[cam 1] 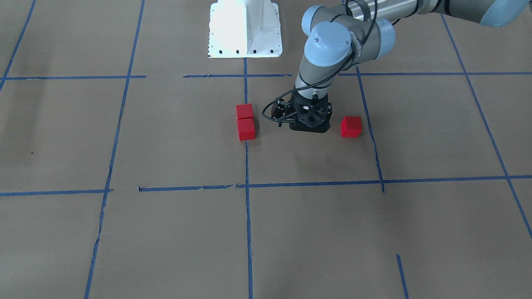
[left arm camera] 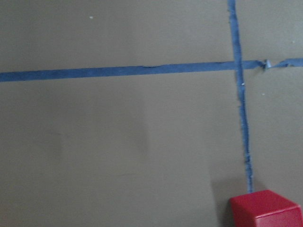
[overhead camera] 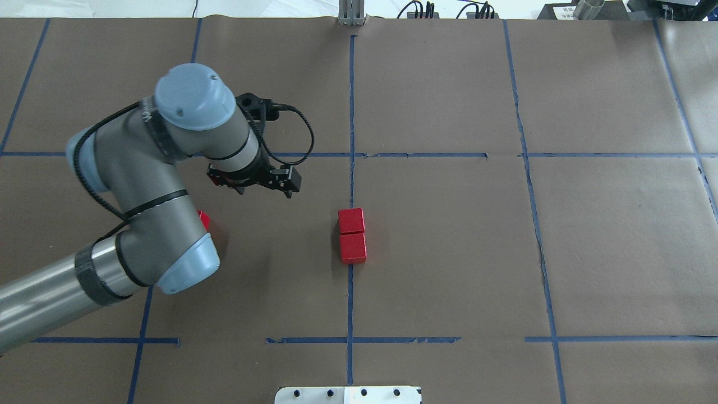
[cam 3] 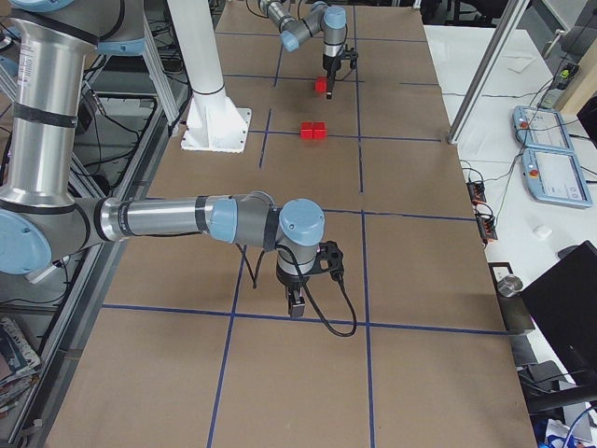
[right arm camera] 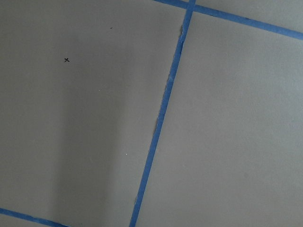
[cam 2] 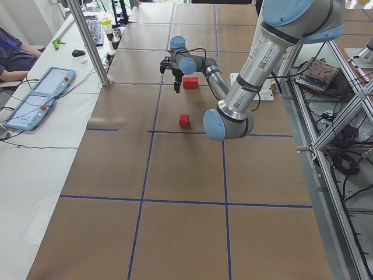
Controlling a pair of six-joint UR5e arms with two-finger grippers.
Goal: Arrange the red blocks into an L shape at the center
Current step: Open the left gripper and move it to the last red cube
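Note:
The lone red block is apart from the touching pair. Next, my left gripper needs to go to it and close on that block's opposite sides (cam 1: 351, 128).
Two red blocks (cam 1: 245, 120) (overhead camera: 351, 235) lie touching in a row on the vertical blue tape line at the center (overhead camera: 350, 185). The third red block (cam 1: 351, 126) lies apart on the left arm's side, and the arm's elbow hides most of this block (overhead camera: 204, 220) in the overhead view. My left gripper (cam 1: 309, 126) (overhead camera: 255, 182) points down between the pair and the lone block, touching neither; its fingers show below the wrist. One block (left arm camera: 265, 208) shows in the left wrist view. My right gripper (cam 3: 297, 306) hangs far from the blocks, and I cannot tell its state.
The white robot base (cam 1: 245, 29) stands behind the center squares. Blue tape lines grid the brown paper. A person (cam 2: 11, 55) sits at a side table with control tablets (cam 2: 35, 105), and a metal post (cam 2: 96, 46) stands at the table's edge.

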